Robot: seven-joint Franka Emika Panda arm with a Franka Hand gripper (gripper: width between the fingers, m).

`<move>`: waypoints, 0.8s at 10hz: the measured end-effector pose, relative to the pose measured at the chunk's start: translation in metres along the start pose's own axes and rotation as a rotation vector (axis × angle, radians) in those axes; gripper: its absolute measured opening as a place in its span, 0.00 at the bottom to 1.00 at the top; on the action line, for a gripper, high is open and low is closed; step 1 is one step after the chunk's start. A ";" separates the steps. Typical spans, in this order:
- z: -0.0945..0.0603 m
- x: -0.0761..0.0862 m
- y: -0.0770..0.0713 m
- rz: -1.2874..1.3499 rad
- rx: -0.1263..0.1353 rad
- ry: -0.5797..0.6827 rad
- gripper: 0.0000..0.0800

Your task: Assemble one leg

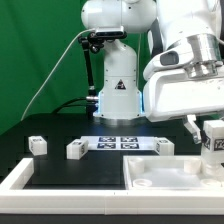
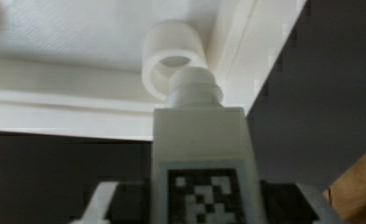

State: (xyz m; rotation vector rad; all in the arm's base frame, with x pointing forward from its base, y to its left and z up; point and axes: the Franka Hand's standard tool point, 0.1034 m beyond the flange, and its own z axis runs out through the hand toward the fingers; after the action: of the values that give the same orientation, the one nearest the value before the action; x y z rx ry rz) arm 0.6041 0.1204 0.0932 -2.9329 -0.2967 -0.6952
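Observation:
The robot's gripper needs to release the white leg standing up in the round white socket in the tabletop's near corner (image 1: 209, 182) (image 2: 175, 66).
My gripper (image 1: 207, 135) at the exterior view's right is shut on a white leg (image 1: 213, 141), held above the right part of the white tabletop (image 1: 150, 172). In the wrist view the gripper (image 2: 198, 205) holds the leg (image 2: 205, 140) between its fingers (image 2: 105, 200), with the leg's black-and-white tag facing the camera. The leg's threaded tip (image 2: 194, 85) is close to a round white socket (image 2: 171, 50) in a corner of the tabletop (image 2: 73, 90). I cannot tell whether the tip touches it. Three more legs lie on the black table.
The marker board (image 1: 118, 141) lies on the table between the loose legs. The robot's base (image 1: 117, 90) stands behind it. A white raised edge (image 1: 20, 180) runs along the front left. A green backdrop is behind.

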 end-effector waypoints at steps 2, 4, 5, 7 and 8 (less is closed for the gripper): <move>0.009 -0.004 0.002 0.006 -0.006 0.020 0.36; 0.015 -0.007 0.006 0.008 -0.012 0.036 0.36; 0.017 -0.010 0.006 0.009 -0.011 0.031 0.36; 0.022 -0.014 0.006 0.008 -0.011 0.028 0.36; 0.022 -0.013 0.006 0.008 -0.013 0.038 0.36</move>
State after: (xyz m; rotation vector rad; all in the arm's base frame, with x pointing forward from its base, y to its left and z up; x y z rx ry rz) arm 0.6036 0.1154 0.0672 -2.9278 -0.2776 -0.7536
